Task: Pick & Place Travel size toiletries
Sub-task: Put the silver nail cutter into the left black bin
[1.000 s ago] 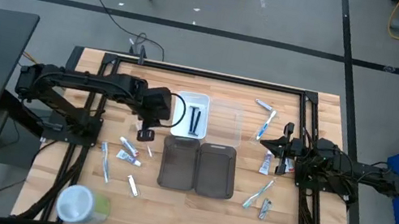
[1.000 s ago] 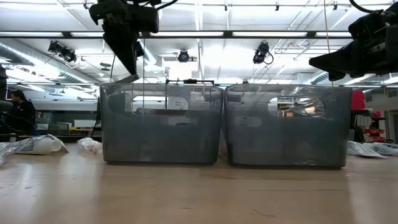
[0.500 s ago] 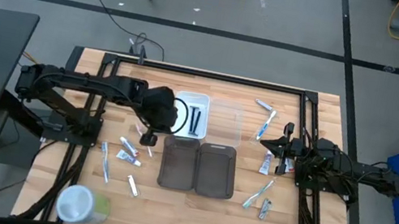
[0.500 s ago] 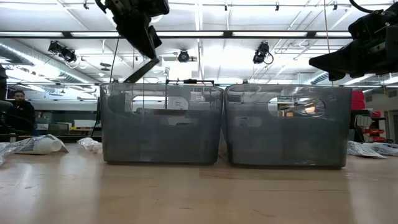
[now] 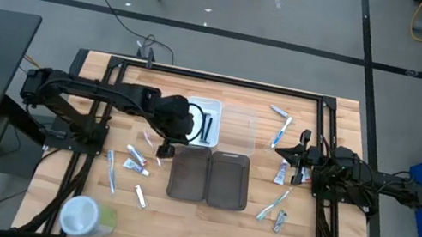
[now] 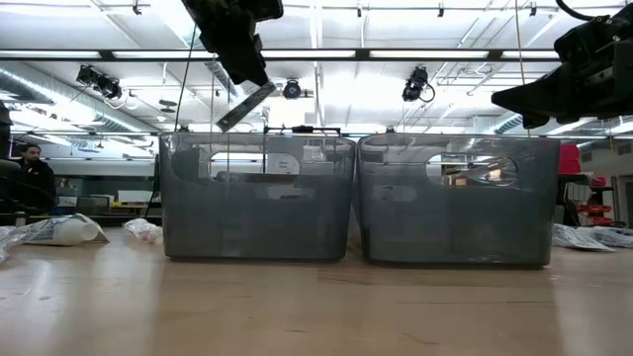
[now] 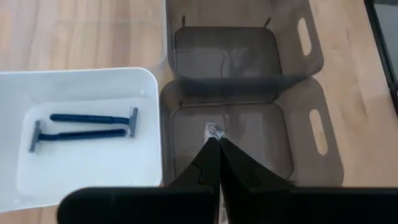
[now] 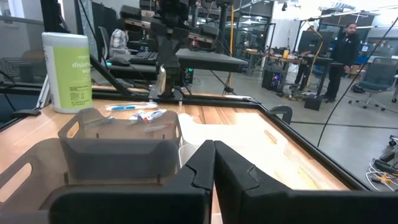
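My left gripper has the wrapped toiletry. I should let go of it inside the nearer grey tray, at the end (image 5: 196,160) (image 7: 189,139) next to the white tray.
My left gripper (image 5: 161,146) is shut on a small wrapped toiletry (image 6: 245,107) and hovers high at the left rim of the left grey tray (image 5: 188,172). A second grey tray (image 5: 228,179) stands right beside it. More travel size toiletries, white tubes and slim toothbrushes, lie flat on the wood at the left (image 5: 133,162) and at the right (image 5: 275,205). My right gripper (image 5: 300,157) waits shut and level at the table's right side, holding nothing. My left gripper pinches the wrapped toiletry's upper end (image 7: 214,131) between the free ends of its two fingers. The fingers slant down toward the table's right side. The item hangs slanted below them (image 6: 247,104), clear of the tray and the table.
A white tray (image 5: 194,103) behind the grey ones holds two black razors (image 7: 84,124), and a clear tray (image 5: 237,127) stands to its right. A big white-and-green container (image 5: 85,217) stands at the near left corner. People stand in the room beyond the table.
My left gripper has carried the wrapped toiletry toward the table's right, from beside the white tray to the left grey tray's rim. It has tipped closer to level, and the item still slants down to the left below it.
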